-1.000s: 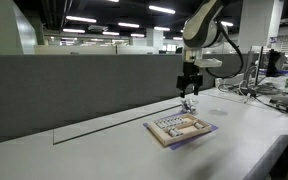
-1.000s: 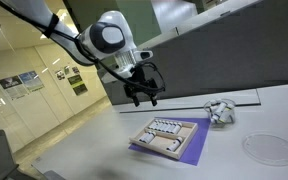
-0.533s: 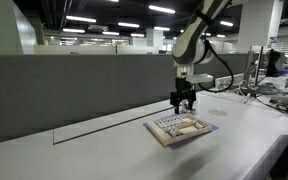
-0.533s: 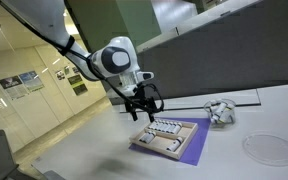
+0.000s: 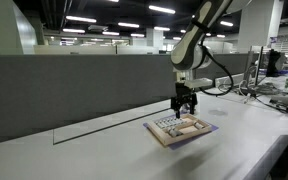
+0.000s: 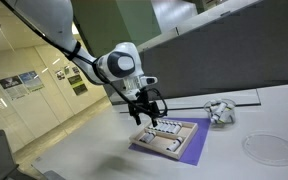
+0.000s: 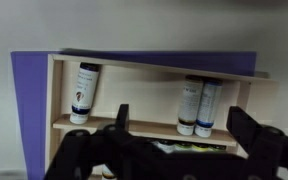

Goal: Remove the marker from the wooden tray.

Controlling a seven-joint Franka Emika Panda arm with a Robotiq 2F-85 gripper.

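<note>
My gripper closes next on the body of the inner bottle [image 5: 174, 131] [image 7: 189, 108] in the side-by-side pair, the one closer to the tray's lone bottle.
The wooden tray [image 5: 181, 129] lies on a purple-blue mat on the white table; it also shows in the other exterior view [image 6: 170, 136] and fills the wrist view [image 7: 154, 95]. In the wrist view three small bottles lie in its compartments: one at left [image 7: 82, 92], two side by side at right [image 7: 198, 106]. A yellow-green object shows in the lower compartment between the fingers. My gripper [image 5: 185, 109] [image 6: 147, 116] hangs open just above the tray's far end, its dark fingers [image 7: 179, 130] spread over the tray. It holds nothing.
A clear round cup of small white-capped bottles sits on the table beyond the tray. A round clear disc [image 6: 269, 149] lies on the table nearby. A grey partition wall [image 5: 74, 90] runs behind the table. Cables and equipment [image 5: 269, 90] stand at the far end.
My gripper has come down and moved over the tray's far end, from well above the table to just above the tray. The tray has not moved.
</note>
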